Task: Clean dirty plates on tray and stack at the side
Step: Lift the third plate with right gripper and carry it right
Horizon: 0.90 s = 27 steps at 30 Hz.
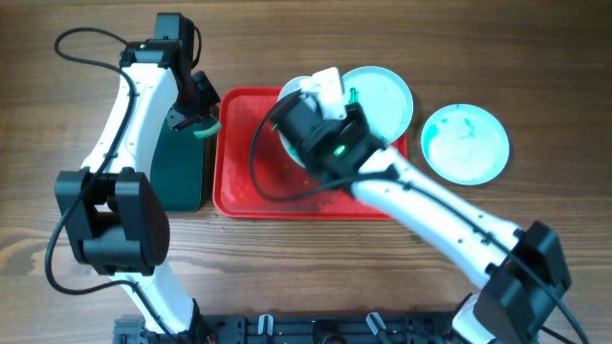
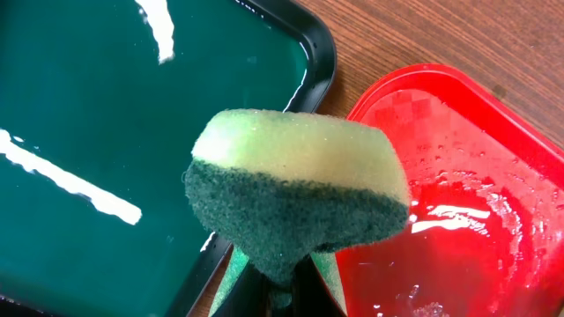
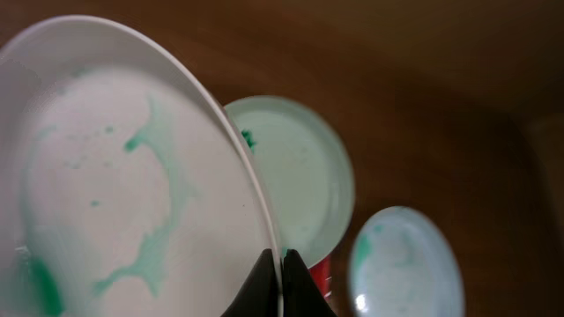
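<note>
My right gripper should set the white plate down on top of the cyan plate (image 1: 466, 145) (image 3: 406, 264) that lies next to the red tray, and release it there.
My right gripper (image 3: 280, 264) is shut on the rim of a white plate (image 3: 115, 176) streaked with green, and holds it tilted above the red tray (image 1: 239, 182). In the overhead view this plate (image 1: 292, 91) is mostly hidden by the right wrist. A second pale plate (image 1: 382, 96) rests at the tray's far right corner; it also shows in the right wrist view (image 3: 304, 176). A third cyan plate (image 1: 466, 143) lies on the table right of the tray, seen too in the right wrist view (image 3: 405, 264). My left gripper (image 2: 282, 286) is shut on a yellow-green sponge (image 2: 295, 189) over the tray's left edge.
A dark green tray (image 1: 180, 167) lies just left of the red tray, under my left arm; it fills the left of the left wrist view (image 2: 132, 132). The red tray's floor (image 2: 458, 229) is wet. Bare wooden table (image 1: 535, 57) surrounds them.
</note>
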Motion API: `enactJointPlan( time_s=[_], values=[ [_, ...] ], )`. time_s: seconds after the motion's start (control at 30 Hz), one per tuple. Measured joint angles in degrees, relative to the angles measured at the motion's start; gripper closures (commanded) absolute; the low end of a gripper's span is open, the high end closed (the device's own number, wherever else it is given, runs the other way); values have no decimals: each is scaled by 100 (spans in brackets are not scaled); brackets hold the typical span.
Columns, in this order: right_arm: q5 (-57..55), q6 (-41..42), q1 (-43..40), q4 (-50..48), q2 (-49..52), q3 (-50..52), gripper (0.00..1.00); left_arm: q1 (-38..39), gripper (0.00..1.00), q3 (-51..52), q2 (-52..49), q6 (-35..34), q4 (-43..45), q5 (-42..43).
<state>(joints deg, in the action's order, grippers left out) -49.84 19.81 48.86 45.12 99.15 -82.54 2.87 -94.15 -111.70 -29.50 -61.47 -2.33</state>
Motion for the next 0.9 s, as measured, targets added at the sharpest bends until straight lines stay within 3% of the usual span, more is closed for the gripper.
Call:
enactJointPlan(
  time_s=[0.07,0.27,0.67,0.77,0.9],
  values=[
    [-1102,48,479,7,0,0,96,0,96,0,0,0,-2,0],
    [-2957,114,1211,-63,0,0,96,0,96,0,0,0,-2,0],
    [-3477,131,1244,-192,0,0,96,0,96,0,0,0,-2,0],
    [-2326,-114,1143,-46,-2,0,96,2,96,0,0,0,-31,0],
    [828,-175,361,293,11,2,96,2,96,0,0,0,-129,-2]
  ],
)
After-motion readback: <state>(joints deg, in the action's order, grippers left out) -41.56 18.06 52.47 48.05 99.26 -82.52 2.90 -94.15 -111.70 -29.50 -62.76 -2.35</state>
